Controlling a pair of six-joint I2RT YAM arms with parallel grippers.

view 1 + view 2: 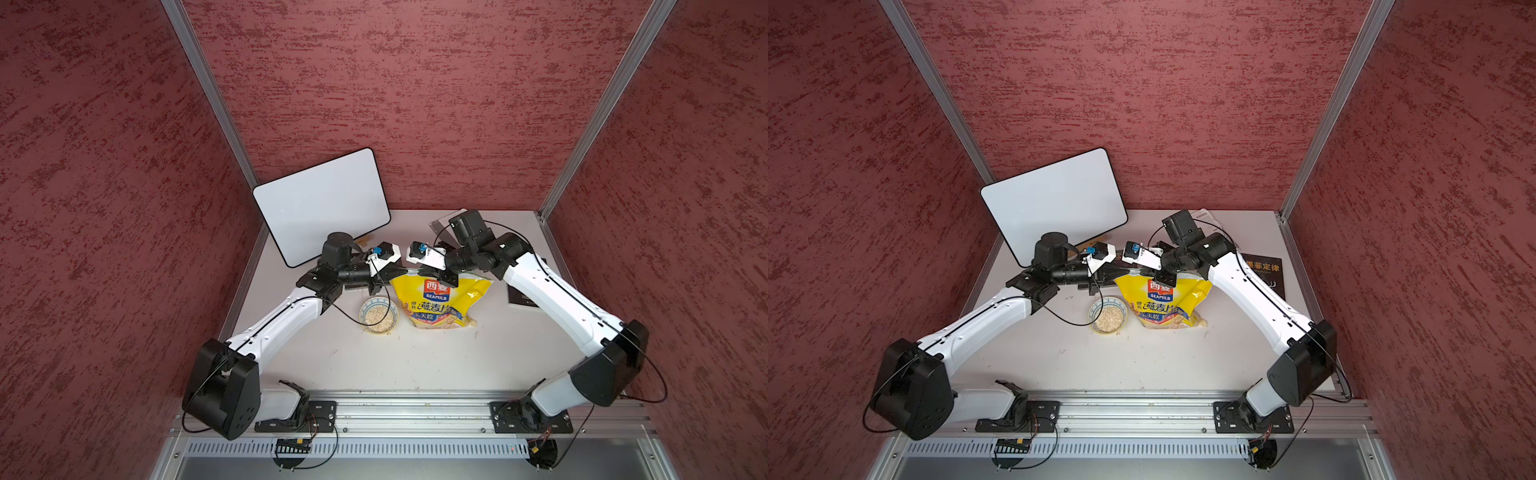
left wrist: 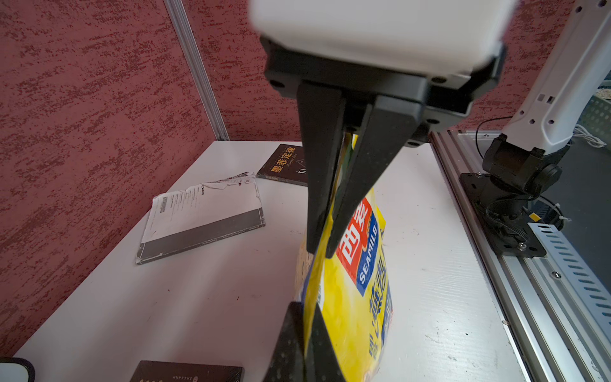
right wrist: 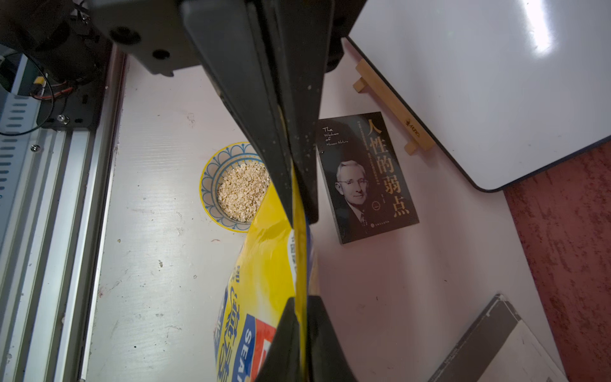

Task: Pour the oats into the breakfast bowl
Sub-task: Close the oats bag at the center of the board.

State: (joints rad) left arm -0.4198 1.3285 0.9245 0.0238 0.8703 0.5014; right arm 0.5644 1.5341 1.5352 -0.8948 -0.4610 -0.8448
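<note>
The bag's top edge is pinched by my right gripper close beside my left gripper, so my right gripper will open and take the top edge nearer the bag's far corner [image 1: 483, 280].
A yellow SEAMILD bag of oats [image 1: 440, 305] [image 1: 1163, 303] stands upright on the white table, held by its top edge from both sides. My left gripper [image 1: 395, 276] [image 2: 305, 307] is shut on the bag's upper left edge [image 2: 350, 297]. My right gripper [image 1: 436, 277] [image 3: 301, 304] is shut on the same top edge [image 3: 264, 264] a little to the right, and the two sets of fingers nearly meet. The breakfast bowl [image 1: 365, 307] [image 1: 1094, 309] [image 3: 206, 185] sits just left of the bag, with pale oats [image 1: 379, 319] [image 3: 243, 191] lying inside it.
A whiteboard [image 1: 322, 205] leans on a wooden stand [image 3: 393, 106] at the back left. A dark book with a portrait [image 3: 367, 178] lies behind the bowl. Another dark book [image 1: 1264, 270] and a torn white booklet [image 2: 201, 218] lie at the right. An aluminium rail [image 1: 415, 409] borders the front.
</note>
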